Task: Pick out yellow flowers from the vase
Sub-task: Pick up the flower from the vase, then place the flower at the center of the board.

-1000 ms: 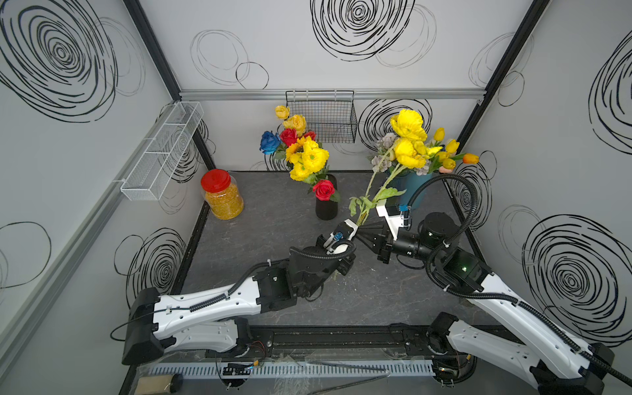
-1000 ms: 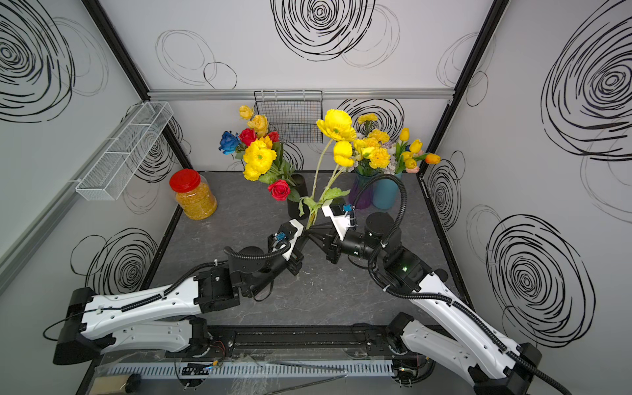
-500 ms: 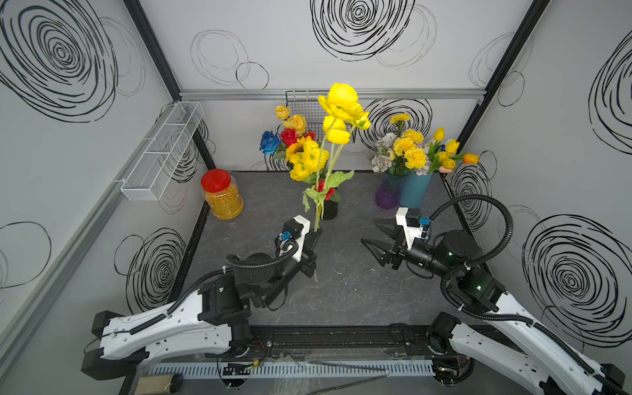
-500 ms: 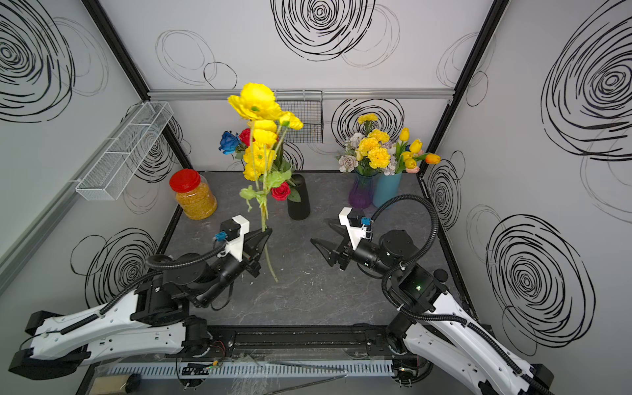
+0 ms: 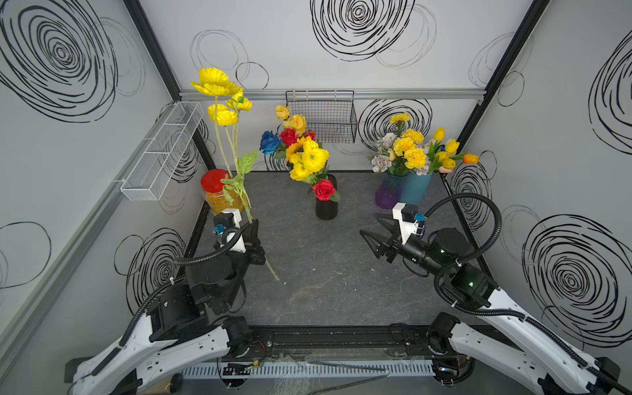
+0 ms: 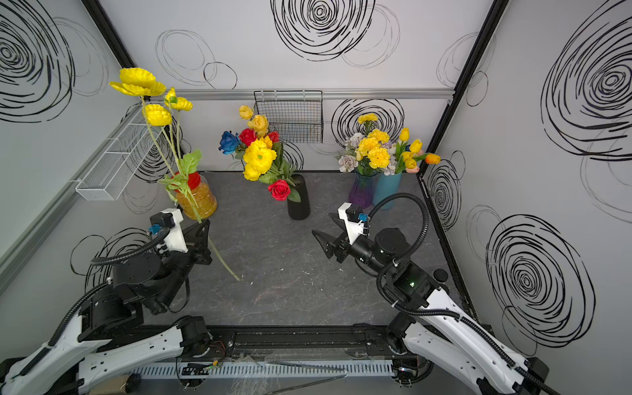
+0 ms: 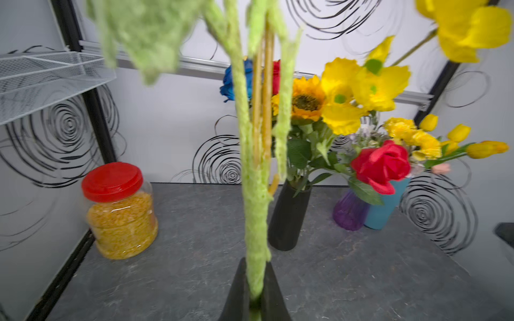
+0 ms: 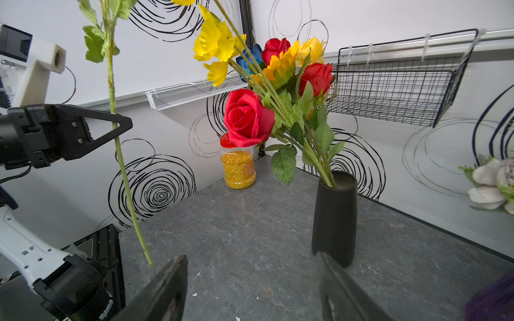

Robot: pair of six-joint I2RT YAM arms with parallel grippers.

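Note:
I will let go of the yellow poppies with my left gripper flat on the table [image 5: 264,245], between the red-lidded jar and the black vase.
My left gripper [image 5: 254,227] [image 7: 254,264] is shut on the fuzzy green stem [image 7: 251,194] of a spray of yellow poppies [image 5: 215,82] [image 6: 140,82]. It holds the spray upright at the left, clear of every vase, with the stem's end near the table. My right gripper [image 5: 369,224] [image 8: 250,257] stands open and empty right of centre, facing the black vase [image 5: 326,208] [image 8: 335,219]. That vase holds yellow flowers [image 5: 307,157] among red and blue roses. A purple vase [image 5: 388,195] and a teal vase [image 5: 415,188] at the back right hold yellow carnations [image 5: 408,150] and tulips [image 5: 444,150].
A red-lidded jar of yellow grains [image 5: 219,195] stands at the back left, just behind the held stem. A white mesh shelf [image 5: 160,150] hangs on the left wall. A black wire basket [image 5: 321,116] hangs on the back wall.
The right gripper opened and let go of the poppy stem, then drew back to the right. The left arm carried the stem from the centre to the left, now upright.

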